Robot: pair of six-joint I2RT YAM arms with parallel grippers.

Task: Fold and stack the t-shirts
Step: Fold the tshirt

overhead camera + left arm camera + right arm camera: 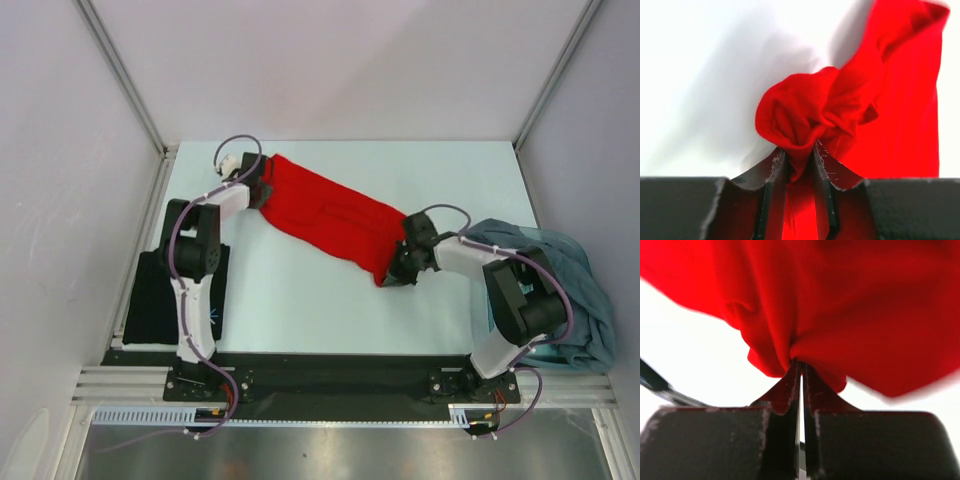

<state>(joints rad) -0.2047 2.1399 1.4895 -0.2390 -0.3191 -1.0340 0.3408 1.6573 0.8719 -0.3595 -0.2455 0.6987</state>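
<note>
The red t-shirt lies at a slant with its far end bunched in the robot's left gripper, so the robot should lay it straight before the left gripper goes to its near corner.
The red t-shirt (332, 215) stretches as a narrow band across the table from far left to centre right. My left gripper (262, 187) is shut on its far-left end; the left wrist view shows bunched red cloth (812, 117) pinched between the fingers (776, 172). My right gripper (400, 268) is shut on its near-right end; the right wrist view shows red cloth (840, 305) clamped at the fingertips (790, 385). A folded black t-shirt (150, 300) lies at the left edge beside the left arm. A heap of teal-grey t-shirts (580, 290) lies at the right edge.
Both arm bases stand at the near edge on a black rail (330, 375). White enclosure walls and aluminium posts (125, 75) surround the pale table (300, 300).
</note>
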